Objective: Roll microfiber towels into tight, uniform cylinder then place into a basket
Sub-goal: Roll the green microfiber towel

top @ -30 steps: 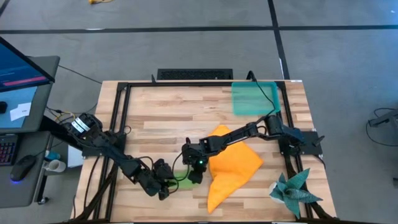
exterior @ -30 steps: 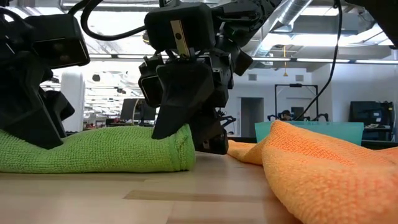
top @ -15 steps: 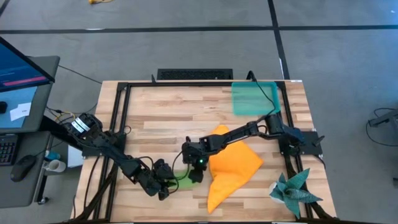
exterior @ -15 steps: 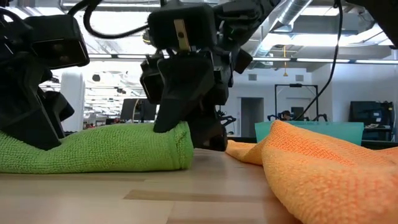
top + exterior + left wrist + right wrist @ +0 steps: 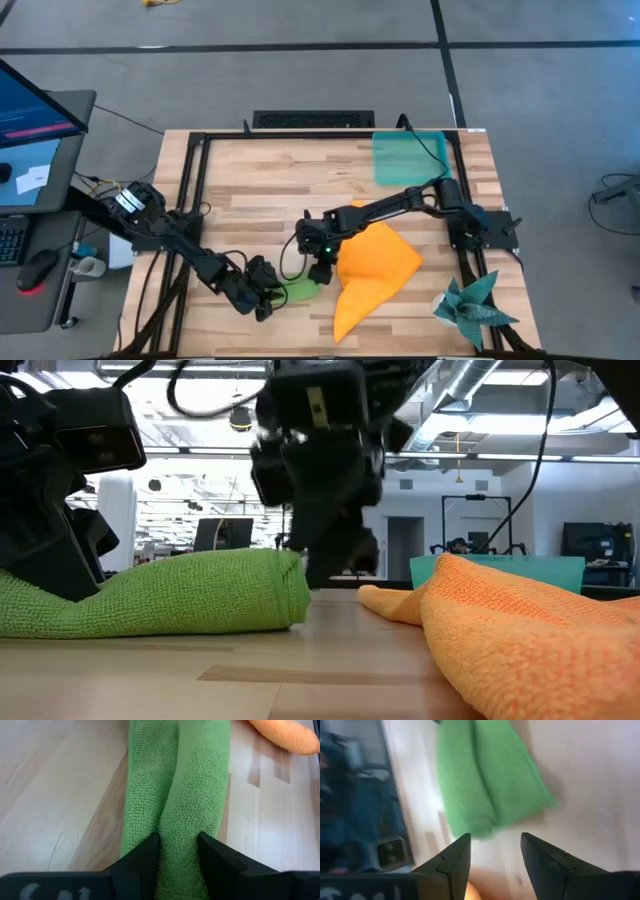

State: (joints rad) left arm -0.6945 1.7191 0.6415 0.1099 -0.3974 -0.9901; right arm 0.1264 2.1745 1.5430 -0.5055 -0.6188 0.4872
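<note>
My right gripper should take the rolled part's loose end [image 5: 476,817] and help roll it over the loose flap that spreads beside the green towel's rolled part.
The lime green towel [image 5: 300,291] lies rolled into a short log [image 5: 180,595] on the table near its front edge. My left gripper [image 5: 179,855] is shut on its left end. My right gripper [image 5: 495,852] hovers open just above and beyond the roll's right end [image 5: 295,590], with nothing between its fingers. The orange towel [image 5: 372,268] lies loosely folded and flat on the table to the right [image 5: 500,635]. The teal basket [image 5: 408,157] stands at the far right of the table. My left gripper pinches the thicker rolled lobe of the green towel [image 5: 180,832] between its two fingers, at the roll's left end. One finger [image 5: 147,851] sits in the crease beside the thinner lobe. The fingers slant down from the table's left, along the roll. The roll lies on the table.
A dark teal spiky potted plant [image 5: 475,305] sits at the table's near right corner. A black frame [image 5: 190,180] runs around the tabletop. Bare wood lies between the towels and the basket. A monitor and a desk stand beyond the table's left edge.
My right gripper has opened, let go of the green roll's right end and risen a little toward the far edge. The roll stays on the table, its right end resting free. My left gripper has kept its hold.
</note>
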